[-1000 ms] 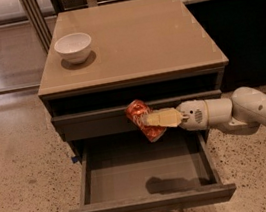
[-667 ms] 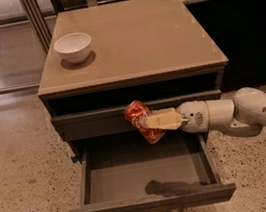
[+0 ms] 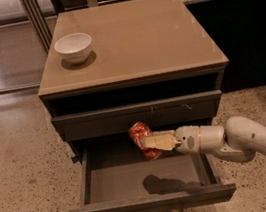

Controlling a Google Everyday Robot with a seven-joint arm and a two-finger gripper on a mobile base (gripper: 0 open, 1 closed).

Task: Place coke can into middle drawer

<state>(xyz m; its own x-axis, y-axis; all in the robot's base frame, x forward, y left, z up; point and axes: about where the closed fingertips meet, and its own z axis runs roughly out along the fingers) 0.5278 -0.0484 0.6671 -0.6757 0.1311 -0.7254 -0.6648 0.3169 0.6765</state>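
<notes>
The robot's gripper will release the coke can on the grey bottom near the middle of the open middle drawer (image 3: 155, 168).
The coke can (image 3: 140, 136) is red-orange and held tilted in my gripper (image 3: 153, 143), whose pale fingers (image 3: 160, 143) are shut around its lower part. The white arm reaches in from the right. The can hangs over the back middle of the open middle drawer (image 3: 135, 179), above its flat grey floor, and casts a dark shadow on the floor near the drawer's front. The drawer is pulled out toward the camera, with its plain front edge (image 3: 152, 204) lowest in view.
A white bowl (image 3: 73, 47) stands on the cabinet top (image 3: 137, 41) at the left, about midway between front and back. The closed drawer front (image 3: 137, 116) sits just above the can. Speckled floor surrounds the cabinet; a dark wall stands at the right.
The gripper with the can has shifted slightly left and a little lower over the drawer. The drawer and bowl have not moved.
</notes>
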